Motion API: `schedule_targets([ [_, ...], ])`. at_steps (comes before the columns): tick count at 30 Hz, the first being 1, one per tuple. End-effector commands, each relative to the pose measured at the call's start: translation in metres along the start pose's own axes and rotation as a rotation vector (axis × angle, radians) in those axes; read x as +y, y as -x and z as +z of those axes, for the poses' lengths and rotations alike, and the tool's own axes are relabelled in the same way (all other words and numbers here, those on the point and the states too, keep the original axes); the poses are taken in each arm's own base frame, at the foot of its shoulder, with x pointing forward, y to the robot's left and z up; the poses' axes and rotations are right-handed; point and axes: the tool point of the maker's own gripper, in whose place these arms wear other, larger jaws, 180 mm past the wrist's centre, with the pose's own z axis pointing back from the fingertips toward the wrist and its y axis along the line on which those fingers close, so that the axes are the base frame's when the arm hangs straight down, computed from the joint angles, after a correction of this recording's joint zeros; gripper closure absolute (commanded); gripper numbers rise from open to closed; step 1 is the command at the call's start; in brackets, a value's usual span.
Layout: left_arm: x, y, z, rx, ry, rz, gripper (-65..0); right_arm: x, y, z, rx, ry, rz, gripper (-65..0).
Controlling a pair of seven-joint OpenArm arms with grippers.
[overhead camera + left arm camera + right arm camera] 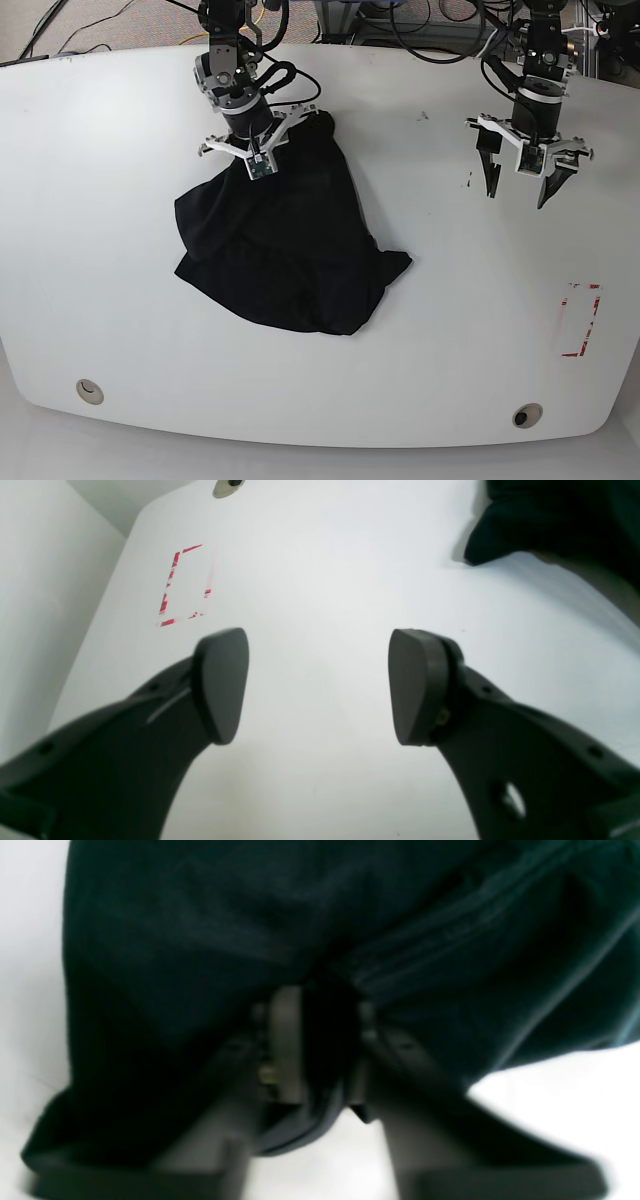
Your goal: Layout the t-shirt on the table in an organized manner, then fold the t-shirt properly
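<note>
The pointed corner of the black t-shirt (402, 261) (480, 549) sticks out toward the red tape rectangle, and my left gripper will close on it next.
The black t-shirt (280, 250) lies crumpled in a loose heap on the white table (120, 150), left of centre. My right gripper (262, 152) sits at the heap's far edge. In the right wrist view its jaws stand close together on a pinch of the dark t-shirt (200, 915), so the right gripper (325, 1040) is shut on the fabric. My left gripper (517, 192) hovers open over bare table at the far right, well apart from the shirt. In the left wrist view the left gripper (318, 680) holds nothing, and a corner of the t-shirt (550, 520) shows at the top right.
A red tape rectangle (580, 320) marks the table near its right edge, also seen as the red tape rectangle (185, 585). Two round grommet holes (89, 390) (526, 414) sit near the front edge. Cables and arm bases stand behind the table's far edge.
</note>
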Motion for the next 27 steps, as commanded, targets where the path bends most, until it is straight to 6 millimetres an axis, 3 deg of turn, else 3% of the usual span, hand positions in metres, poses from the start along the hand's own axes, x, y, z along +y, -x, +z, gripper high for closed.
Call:
schedule_targets([
  [1, 0.005, -0.014, 0.0, -0.051, -0.01, -0.007, -40.8, -0.005, -0.011, 0.002, -0.042, 0.01, 0.011, 0.0],
  [10, 0.005, -0.022, -0.007, -0.072, -0.013, 0.002, -41.3, -0.013, -0.042, 0.031, -0.135, 0.05, 0.033, -0.2],
  [17, 0.004, -0.039, -0.021, -0.119, -0.048, 0.066, -41.4, -0.014, -0.06, 0.058, -0.19, 0.076, 0.043, -0.2],
  [23, -0.015, -0.035, -0.05, -0.06, -0.003, 0.096, -41.4, -0.011, -0.056, 0.065, -0.183, 0.074, 0.038, -0.2],
  [27, -0.03, -0.017, -0.074, 0.026, 0.039, 0.109, -41.4, -0.012, -0.054, 0.065, -0.179, 0.074, 0.044, -0.2],
])
